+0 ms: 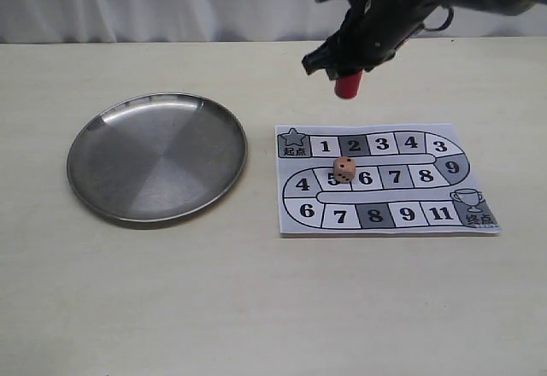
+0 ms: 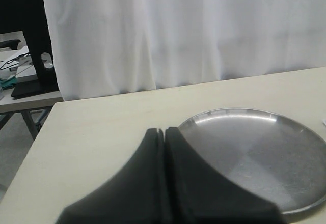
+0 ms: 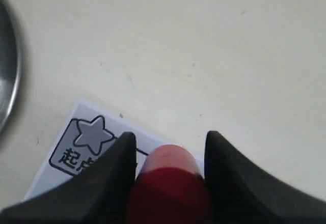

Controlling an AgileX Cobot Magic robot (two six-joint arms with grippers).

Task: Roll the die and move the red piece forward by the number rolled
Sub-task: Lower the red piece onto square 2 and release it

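Next, my right gripper sets the red piece down on the dark gray square (image 1: 355,148) just beyond the die.
My right gripper (image 1: 346,75) hangs in the air above the far edge of the game board (image 1: 385,179), shut on the red piece (image 1: 348,85), which sticks out below the fingers. In the right wrist view the red piece (image 3: 170,183) sits between both black fingers, to the right of the board's star square (image 3: 89,137). The die (image 1: 344,169) rests on the board's middle row near square 5. My left gripper (image 2: 164,132) is shut on nothing, beside the steel plate (image 2: 254,147); it is out of the exterior view.
The round steel plate (image 1: 158,155) lies on the table left of the board. White curtains (image 1: 171,0) close off the far side of the table.
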